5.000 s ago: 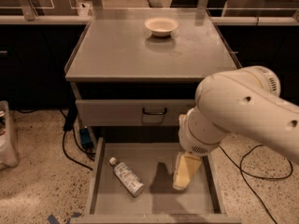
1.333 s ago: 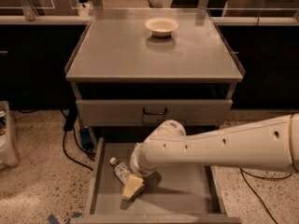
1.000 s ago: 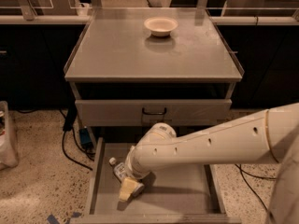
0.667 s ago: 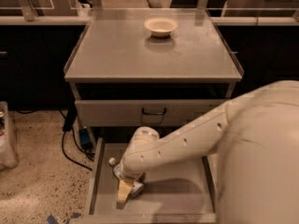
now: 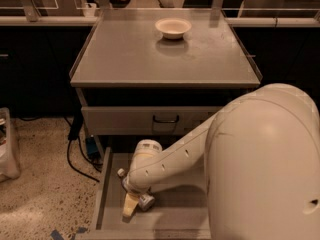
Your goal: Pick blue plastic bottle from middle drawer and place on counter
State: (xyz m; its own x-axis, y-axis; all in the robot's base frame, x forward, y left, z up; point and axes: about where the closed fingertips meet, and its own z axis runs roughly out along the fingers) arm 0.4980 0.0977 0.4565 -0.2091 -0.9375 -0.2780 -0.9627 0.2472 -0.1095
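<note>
My gripper will grip the bottle's body [image 5: 144,199] next around its middle, between the white cap and the bottom end of the blue plastic bottle.
The blue plastic bottle lies on the floor of the open middle drawer [image 5: 176,218]. Only its white cap [image 5: 120,173] and its bottom end [image 5: 146,202] show; the arm's wrist covers the rest. My gripper [image 5: 130,205] is low in the drawer at the front left, right beside the bottle's bottom end, its pale yellow tip pointing at the drawer floor. The grey counter [image 5: 150,59] is the cabinet top above, with thin raised rims.
A white bowl [image 5: 173,27] stands at the back of the counter. A shut drawer front with a black handle [image 5: 166,119] sits above the open drawer. My big white arm link [image 5: 265,169] fills the right foreground. Cables [image 5: 75,156] and a pale bin [image 5: 7,144] lie on the left floor.
The gripper has moved from the drawer's right side across to the left and down onto the bottle. The arm now covers most of the bottle. The bottle has not visibly moved.
</note>
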